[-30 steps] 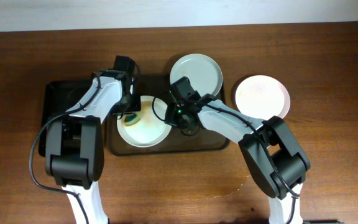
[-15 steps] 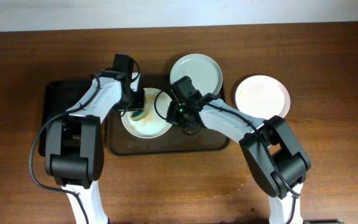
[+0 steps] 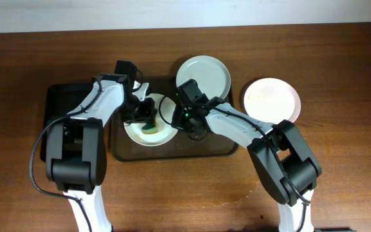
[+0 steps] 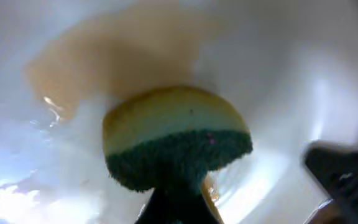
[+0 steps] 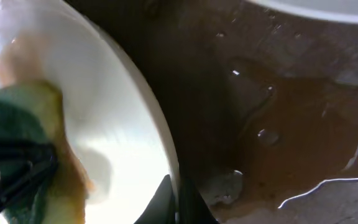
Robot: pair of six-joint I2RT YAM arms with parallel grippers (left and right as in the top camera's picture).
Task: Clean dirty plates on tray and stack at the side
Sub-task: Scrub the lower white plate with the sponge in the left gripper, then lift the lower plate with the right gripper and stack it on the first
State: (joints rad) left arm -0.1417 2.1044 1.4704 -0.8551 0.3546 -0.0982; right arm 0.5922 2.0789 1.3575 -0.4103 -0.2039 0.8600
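Observation:
The dirty plate will go down from my right gripper on top of the white plate (image 3: 272, 101) beside the tray.
A white dirty plate (image 3: 148, 132) with a brown smear is held tilted over the dark tray (image 3: 201, 149). My right gripper (image 3: 176, 119) is shut on the plate's right rim (image 5: 166, 158). My left gripper (image 3: 145, 119) is shut on a yellow-and-green sponge (image 4: 176, 146) and presses it against the plate's face (image 4: 104, 56), next to the brown stain. The sponge also shows in the right wrist view (image 5: 23, 124). A pale green plate (image 3: 203, 75) rests at the tray's far edge. A white plate (image 3: 271, 98) lies on the table to the right.
A black mat (image 3: 58, 109) lies left of the tray under the left arm. The tray floor (image 5: 278, 124) is wet with brown water. The wooden table (image 3: 340, 167) runs all around, with a wet ring mark near the front.
The plate has shifted slightly toward the back of the tray. My left gripper has moved the sponge from the plate's left edge toward its middle.

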